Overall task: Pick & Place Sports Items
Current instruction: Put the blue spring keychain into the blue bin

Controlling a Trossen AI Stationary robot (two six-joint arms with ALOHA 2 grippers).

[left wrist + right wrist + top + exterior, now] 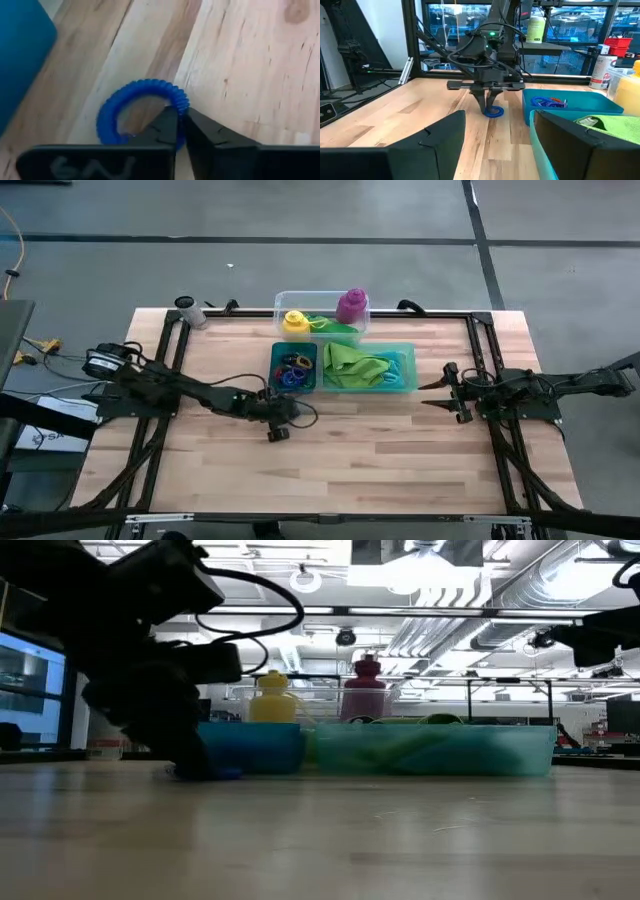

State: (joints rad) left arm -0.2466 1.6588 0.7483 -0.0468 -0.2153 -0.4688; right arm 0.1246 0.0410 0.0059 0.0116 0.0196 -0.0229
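My left gripper will release the blue coil ring so that it is left on the rings in the small blue bin [300, 364].
A blue coil ring [135, 95] lies flat on the wooden table, just in front of the small blue bin, which holds several more rings [293, 368]. My left gripper [181, 114] is shut on this ring; the right wrist view shows that gripper [492, 104] over the ring [495, 112]. Green and blue cloths [362, 365] fill the larger teal tray beside the small blue bin. A yellow bottle [294, 322] and a purple bottle [351, 306] stand in the clear tub [322, 302] behind the tray. My right gripper [432, 395] waits open at the table's right side. My left gripper pinches the ring's coiled band [183, 100] on one side of the loop, one finger inside the loop and the other outside. The fingers slant down from the table's left. The ring rests flat on the table.
A small white can [188, 310] stands at the table's far left corner. The tray [412, 380] and tub sit at the far middle. Bare wood stretches across the near half of the table [360, 470].
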